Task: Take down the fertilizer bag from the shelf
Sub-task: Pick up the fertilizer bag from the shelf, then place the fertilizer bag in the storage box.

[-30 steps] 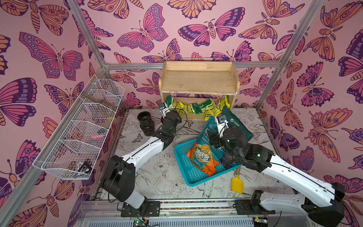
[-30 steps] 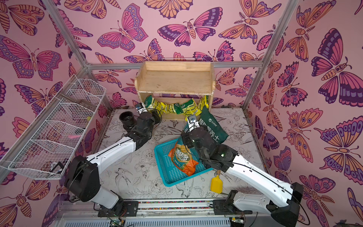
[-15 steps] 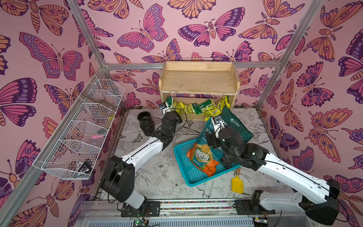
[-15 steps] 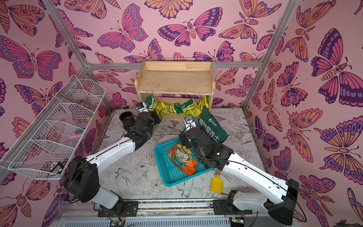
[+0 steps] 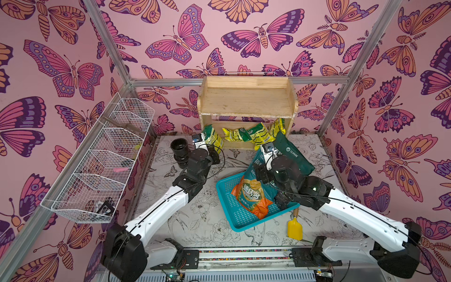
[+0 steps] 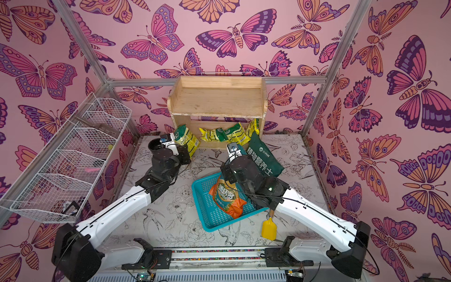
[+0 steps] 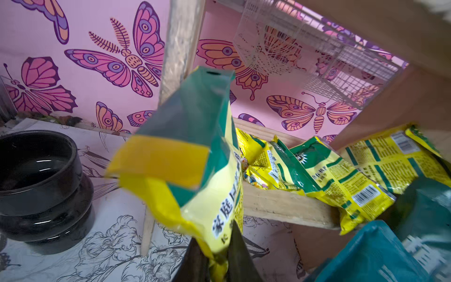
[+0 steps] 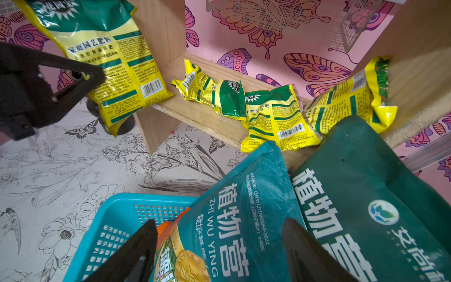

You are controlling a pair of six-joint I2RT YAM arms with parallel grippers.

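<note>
Next, I let go of the fertilizer bag with my left gripper inside the blue basket (image 5: 231,203) next to the teal-and-orange bag, toward the black pot.
The pale wooden shelf (image 5: 246,102) stands against the back wall, and its top tier is bare. Several yellow-green fertilizer bags (image 5: 251,133) lie on its lower tier (image 8: 207,114). One more fertilizer bag (image 7: 195,158) hangs upright in front of the shelf's left side board. My left gripper (image 7: 218,254) is shut on this bag's side edge; both top views show the bag (image 5: 212,138) (image 6: 186,138). My right gripper (image 8: 219,234) is open, its fingers either side of a teal-and-orange bag (image 8: 234,219) without pinching it.
A blue basket (image 5: 234,219) holds the teal-and-orange bag (image 5: 253,195). A dark green bag (image 5: 292,153) leans on the shelf's right front. A black pot (image 5: 180,150) stands left of the left gripper. A yellow scoop (image 5: 294,228) lies near the front, and a white wire rack (image 5: 105,158) hangs on the left wall.
The left jaws have closed on the side edge of the fertilizer bag at the shelf's left end. The right arm has shifted slightly to the left with its jaws still open.
</note>
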